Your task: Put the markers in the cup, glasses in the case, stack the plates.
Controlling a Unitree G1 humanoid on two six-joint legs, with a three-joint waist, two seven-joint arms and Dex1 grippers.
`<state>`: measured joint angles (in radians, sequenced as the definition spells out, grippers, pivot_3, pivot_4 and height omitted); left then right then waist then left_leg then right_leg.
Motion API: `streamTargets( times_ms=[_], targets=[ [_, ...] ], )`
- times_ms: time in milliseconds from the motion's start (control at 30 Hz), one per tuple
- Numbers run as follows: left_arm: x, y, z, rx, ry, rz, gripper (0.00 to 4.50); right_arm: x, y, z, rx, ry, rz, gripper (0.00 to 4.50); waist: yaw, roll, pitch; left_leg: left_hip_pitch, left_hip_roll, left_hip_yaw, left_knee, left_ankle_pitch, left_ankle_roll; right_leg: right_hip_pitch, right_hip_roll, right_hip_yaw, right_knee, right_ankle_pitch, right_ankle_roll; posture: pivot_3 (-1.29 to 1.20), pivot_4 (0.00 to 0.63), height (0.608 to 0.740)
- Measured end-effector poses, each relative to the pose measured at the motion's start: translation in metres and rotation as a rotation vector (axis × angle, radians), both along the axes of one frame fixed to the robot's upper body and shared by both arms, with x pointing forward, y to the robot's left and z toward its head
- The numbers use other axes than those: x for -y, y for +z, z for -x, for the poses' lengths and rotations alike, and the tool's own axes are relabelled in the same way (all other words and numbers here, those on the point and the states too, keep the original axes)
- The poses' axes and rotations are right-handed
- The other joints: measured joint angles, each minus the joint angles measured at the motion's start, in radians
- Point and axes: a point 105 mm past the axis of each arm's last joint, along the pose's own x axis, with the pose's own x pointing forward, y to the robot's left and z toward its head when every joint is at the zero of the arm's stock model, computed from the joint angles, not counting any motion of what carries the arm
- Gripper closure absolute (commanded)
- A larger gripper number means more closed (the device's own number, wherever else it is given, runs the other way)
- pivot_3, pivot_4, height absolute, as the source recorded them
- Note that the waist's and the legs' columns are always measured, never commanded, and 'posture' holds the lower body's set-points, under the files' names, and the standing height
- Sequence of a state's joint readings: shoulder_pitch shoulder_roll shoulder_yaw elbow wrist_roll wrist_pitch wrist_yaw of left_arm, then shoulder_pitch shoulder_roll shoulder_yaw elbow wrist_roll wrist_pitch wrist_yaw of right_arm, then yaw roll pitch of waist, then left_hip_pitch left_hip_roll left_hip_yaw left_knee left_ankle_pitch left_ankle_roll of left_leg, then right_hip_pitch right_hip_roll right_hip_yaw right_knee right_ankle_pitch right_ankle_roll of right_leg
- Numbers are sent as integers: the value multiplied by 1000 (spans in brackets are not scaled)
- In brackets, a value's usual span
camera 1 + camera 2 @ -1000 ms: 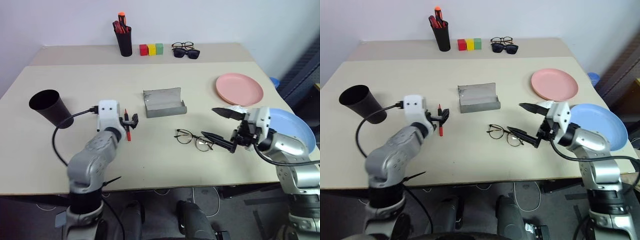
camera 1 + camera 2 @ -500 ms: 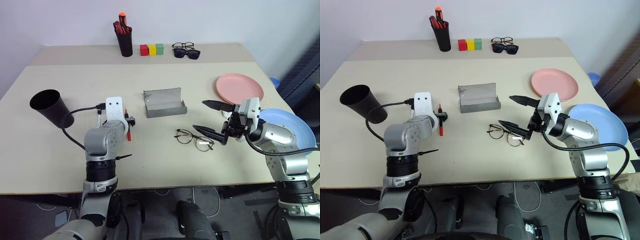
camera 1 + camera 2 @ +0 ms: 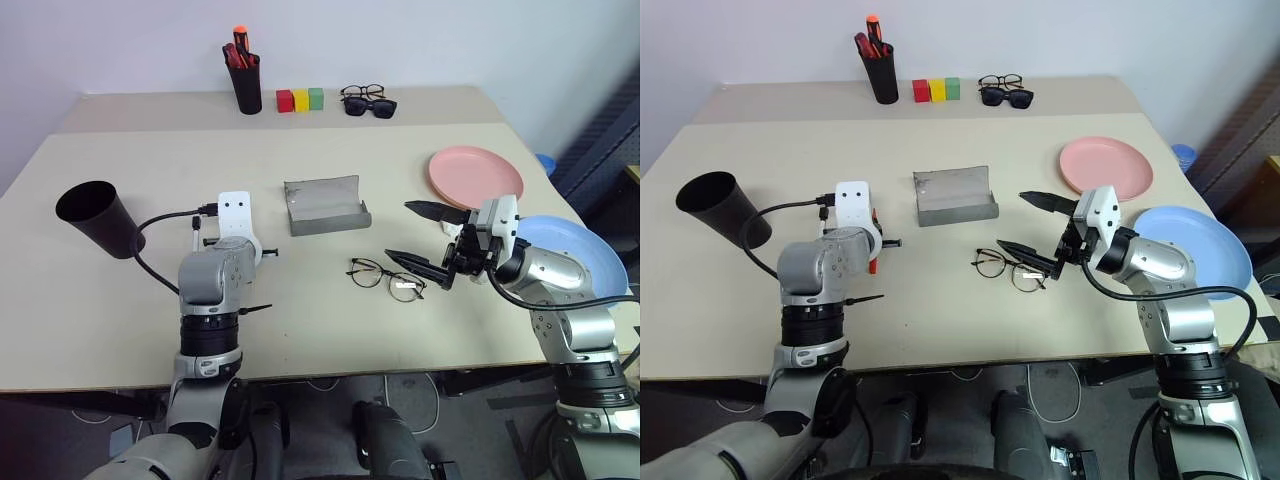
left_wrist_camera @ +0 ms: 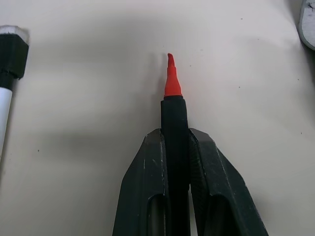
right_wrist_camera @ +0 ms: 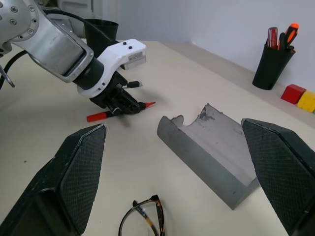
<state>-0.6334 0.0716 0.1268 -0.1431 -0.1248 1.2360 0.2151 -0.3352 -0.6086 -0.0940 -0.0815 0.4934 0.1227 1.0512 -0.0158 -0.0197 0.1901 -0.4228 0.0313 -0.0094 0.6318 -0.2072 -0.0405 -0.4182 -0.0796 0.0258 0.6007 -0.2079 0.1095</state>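
Note:
Next, I let go of the red marker with my left gripper inside the opening of the upright black cup (image 3: pixel 80 206), so it leans on the cup's rim.
My left gripper (image 4: pixel 174 135) is shut on the red marker (image 4: pixel 172 81), which lies flat on the table with its red tip pointing past the fingertips. The white marker, its black cap (image 4: pixel 10 54) on, lies beside it. The black cup (image 3: pixel 97 217) stands upright at the table's left. The wire-frame glasses (image 3: pixel 388 279) lie in front of the open grey case (image 3: pixel 326 204). My right gripper (image 3: pixel 398 230) hovers open just right of the glasses with nothing in it. The pink plate (image 3: pixel 476 177) and the blue plate (image 3: pixel 580 255) sit apart at the right.
A black pen holder (image 3: pixel 246 85) with red and orange pens, three coloured blocks (image 3: pixel 300 99) and dark sunglasses (image 3: pixel 368 106) stand along the far strip of the table. The blue plate reaches the table's right edge.
My left gripper has closed on the red marker and its wrist has tipped down over it. The right gripper stays open near the glasses.

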Motion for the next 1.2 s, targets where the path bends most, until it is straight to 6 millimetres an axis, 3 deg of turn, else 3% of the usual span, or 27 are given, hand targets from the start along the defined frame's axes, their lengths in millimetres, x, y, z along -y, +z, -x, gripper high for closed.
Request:
streamTargets(
  times_ms=[267,333,433,500,600,833,1167,1200],
  targets=[
    [-12,118,11,625,-132,-167,4489,0,-3,-9,3,-1,-1,0,3,0,0,-1,0,0,0,0,0,-1,0,0,-1,0,0,0,150,740],
    [-24,143,19,797,-87,-203,4489,-5,-2,-13,6,10,-1,0,1,0,0,-1,0,1,0,0,0,-1,0,0,-1,0,-1,0,150,740],
    [-60,171,32,1008,27,-341,4489,-11,-2,-15,6,27,-1,0,-1,0,0,0,0,1,-1,0,0,-1,0,0,0,0,-1,0,150,740],
    [-92,176,36,1062,129,-441,4489,-13,-1,-18,8,30,0,0,2,0,0,0,0,1,-1,0,0,-1,0,0,1,0,0,0,150,740],
    [-124,171,35,1071,240,-521,4489,-21,2,-22,15,46,-10,0,8,0,0,0,0,1,1,0,0,0,-1,0,0,0,0,0,150,740],
    [-165,147,24,1004,360,-639,4489,-28,6,-24,22,60,-11,0,12,0,0,-1,0,1,0,0,0,0,-1,0,0,3,4,0,150,740],
    [-179,129,11,978,371,-655,4489,-29,5,-19,18,45,-12,0,5,0,0,-1,0,2,0,0,0,-1,-1,-1,0,3,5,0,150,740],
    [-178,125,10,974,369,-647,3451,-28,4,-18,17,40,-10,0,5,0,0,-1,0,2,0,0,0,-1,-1,-1,0,3,5,0,150,740]
  ],
)
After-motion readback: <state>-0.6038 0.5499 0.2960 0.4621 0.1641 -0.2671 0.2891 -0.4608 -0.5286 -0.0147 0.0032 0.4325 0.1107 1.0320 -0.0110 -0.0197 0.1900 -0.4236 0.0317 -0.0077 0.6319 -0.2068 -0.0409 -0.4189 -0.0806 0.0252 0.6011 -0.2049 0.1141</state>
